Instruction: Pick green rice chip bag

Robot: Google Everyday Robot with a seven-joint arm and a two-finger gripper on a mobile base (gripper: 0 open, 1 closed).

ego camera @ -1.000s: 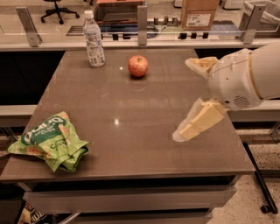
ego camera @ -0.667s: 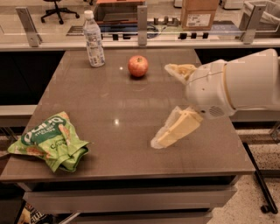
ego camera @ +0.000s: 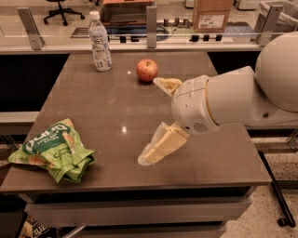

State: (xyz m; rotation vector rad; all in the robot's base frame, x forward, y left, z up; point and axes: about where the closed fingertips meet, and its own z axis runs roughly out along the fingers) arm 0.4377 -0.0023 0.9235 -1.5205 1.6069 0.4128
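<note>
My gripper will grip the green rice chip bag by the end (ego camera: 77, 156) nearest the table's middle.
The green rice chip bag (ego camera: 52, 151) lies crumpled at the front left corner of the brown table (ego camera: 116, 111), its dark green band with white lettering facing up. My gripper (ego camera: 156, 121) is open and empty over the middle of the table, right of the bag and well apart from it. One cream finger (ego camera: 160, 145) points down-left toward the table front, the other (ego camera: 166, 84) reaches back near the apple. The white arm comes in from the right.
A red apple (ego camera: 146, 69) sits at the back centre, close to the far finger. A clear water bottle (ego camera: 99, 42) stands at the back left. A glass rail with metal posts (ego camera: 151, 21) runs behind the table. A cardboard box (ego camera: 212, 14) sits beyond it.
The arm and gripper have moved left across the table, from the right edge toward the centre, closer to the bag. The bag, apple and bottle have not moved.
</note>
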